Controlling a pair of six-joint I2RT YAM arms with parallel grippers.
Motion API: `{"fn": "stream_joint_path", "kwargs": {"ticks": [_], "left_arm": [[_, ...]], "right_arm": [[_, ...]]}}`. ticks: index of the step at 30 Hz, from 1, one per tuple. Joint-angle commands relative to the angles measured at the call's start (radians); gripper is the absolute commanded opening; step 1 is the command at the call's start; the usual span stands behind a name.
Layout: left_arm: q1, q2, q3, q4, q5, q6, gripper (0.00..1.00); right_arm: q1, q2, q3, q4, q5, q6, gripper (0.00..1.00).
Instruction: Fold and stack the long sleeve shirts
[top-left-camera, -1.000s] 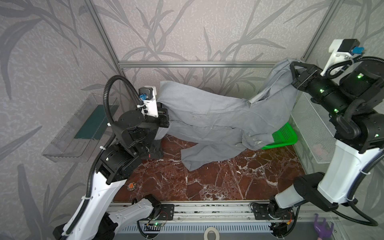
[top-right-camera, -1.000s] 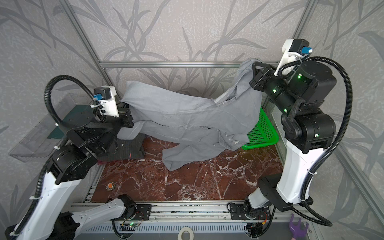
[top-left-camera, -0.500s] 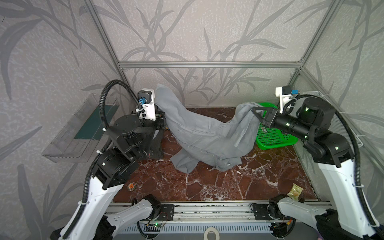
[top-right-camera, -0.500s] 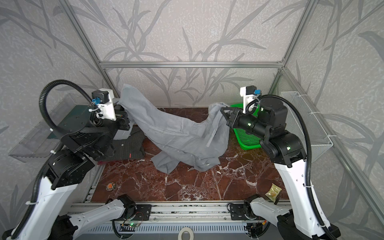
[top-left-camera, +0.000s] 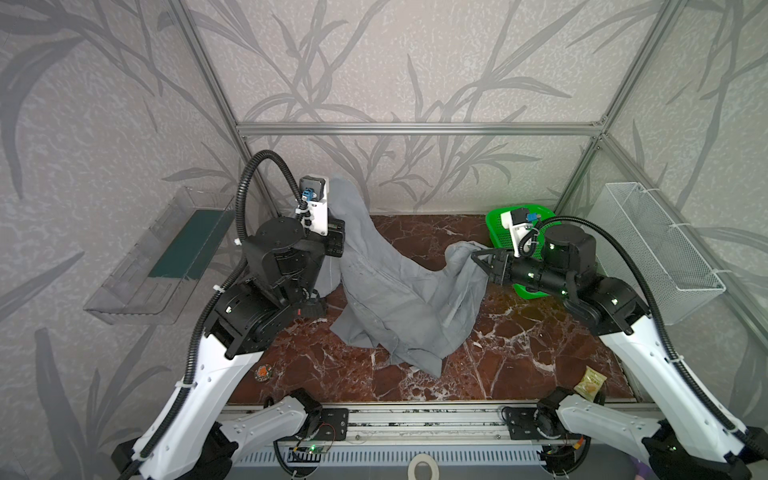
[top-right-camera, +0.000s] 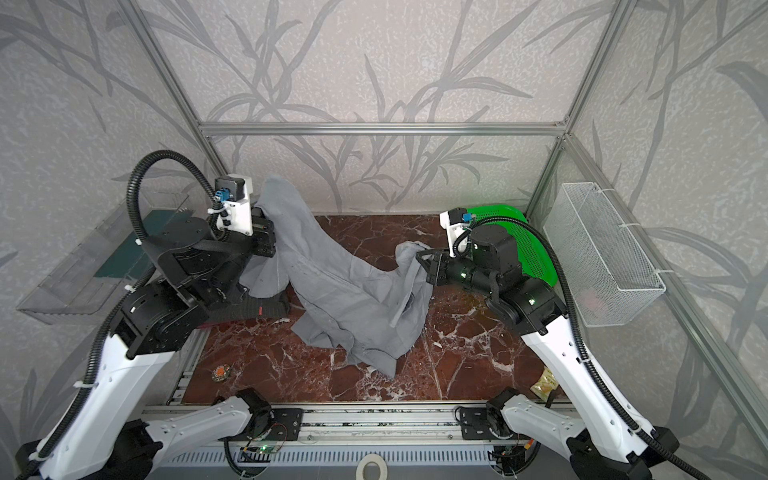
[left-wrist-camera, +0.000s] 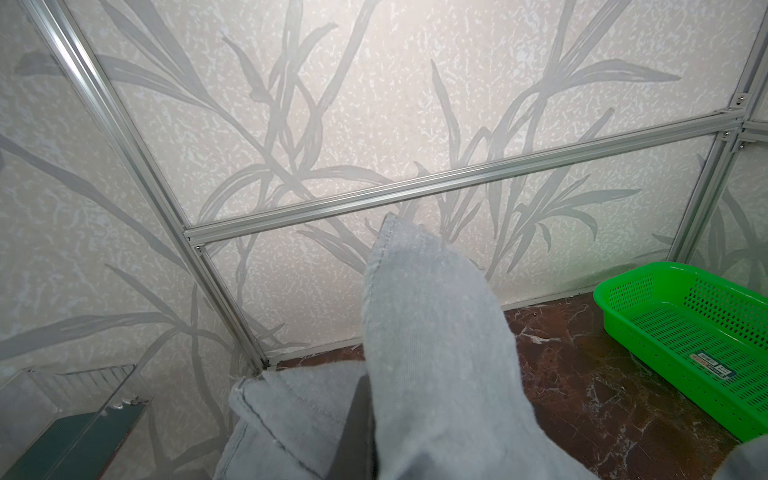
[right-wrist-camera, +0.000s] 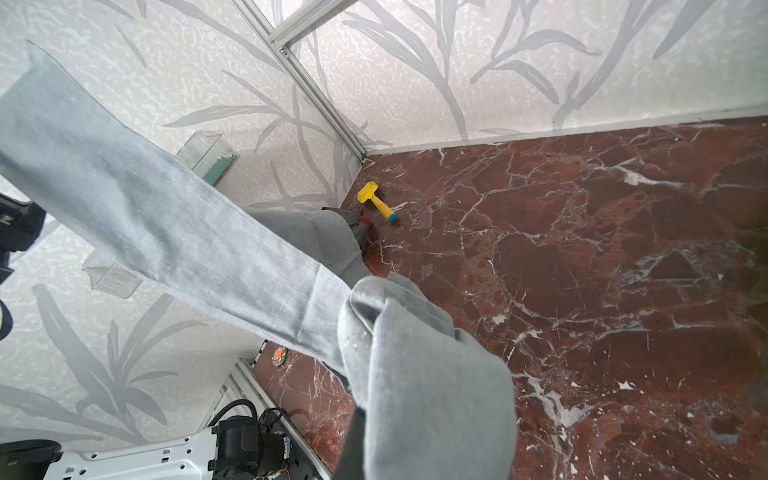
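Note:
I have a bunched shirt end in my right gripper and the lower edge is crumpled below, so I should release that end and take the shirt's lower edge (top-left-camera: 464, 334) before spreading.
A light-grey long sleeve shirt (top-left-camera: 399, 299) (top-right-camera: 353, 299) hangs between my two grippers in both top views, and its sagging middle and lower edge rest crumpled on the marble table. My left gripper (top-left-camera: 338, 239) (top-right-camera: 274, 239) is shut on one end, held up at the back left. My right gripper (top-left-camera: 478, 259) (top-right-camera: 419, 259) is shut on the other end, low and right of centre. In each wrist view the grey cloth (left-wrist-camera: 436, 332) (right-wrist-camera: 415, 395) covers the jaws. A dark folded garment (top-right-camera: 257, 309) lies under the left arm.
A green mesh basket (top-left-camera: 505, 232) (left-wrist-camera: 685, 332) stands at the back right behind the right arm. A white wire basket (top-left-camera: 660, 249) hangs on the right wall and a clear tray (top-left-camera: 166, 257) on the left wall. A yellow toy hammer (right-wrist-camera: 376, 201), a snack packet (top-left-camera: 590, 380) and a small orange disc (top-left-camera: 262, 372) lie on the table.
The right gripper has come down from high at the back right toward the middle with the shirt. The stretched shirt has gone slack and now rests on the table.

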Motion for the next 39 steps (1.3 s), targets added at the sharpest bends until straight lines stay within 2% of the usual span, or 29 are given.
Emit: {"fn": "stream_joint_path", "kwargs": {"ticks": [1, 5, 9, 12, 14, 20, 23, 27, 33, 39], "left_arm": [[0.003, 0.0, 0.018, 0.013, 0.006, -0.007, 0.0], [0.002, 0.041, 0.109, -0.09, -0.001, -0.034, 0.0], [0.003, 0.071, 0.173, -0.199, 0.008, -0.075, 0.0], [0.002, 0.067, 0.177, -0.228, 0.011, -0.091, 0.0], [0.003, 0.072, 0.183, -0.25, 0.023, -0.107, 0.0], [0.001, 0.101, 0.223, -0.286, 0.087, -0.138, 0.0], [0.0, 0.107, 0.241, -0.29, 0.101, -0.145, 0.0], [-0.003, 0.11, 0.246, -0.299, 0.109, -0.149, 0.0], [-0.005, 0.104, 0.243, -0.303, 0.11, -0.148, 0.0], [-0.007, 0.106, 0.25, -0.306, 0.114, -0.149, 0.0]], "right_arm": [[-0.001, 0.057, 0.001, 0.004, -0.053, -0.036, 0.06], [-0.025, 0.114, -0.105, 0.023, -0.1, -0.018, 0.22], [-0.131, 0.099, -0.225, 0.11, -0.207, 0.039, 0.51], [-0.251, 0.079, -0.34, 0.16, -0.272, 0.1, 0.66], [-0.279, 0.062, -0.403, 0.185, -0.276, 0.12, 0.73], [-0.136, 0.019, -0.598, 0.362, -0.265, 0.226, 0.76], [-0.019, 0.062, -0.675, 0.469, -0.221, 0.276, 0.76], [0.116, 0.158, -0.688, 0.535, -0.163, 0.282, 0.75], [0.197, 0.347, -0.703, 0.701, -0.164, 0.332, 0.69], [0.205, 0.5, -0.696, 0.8, -0.168, 0.344, 0.69]]}}
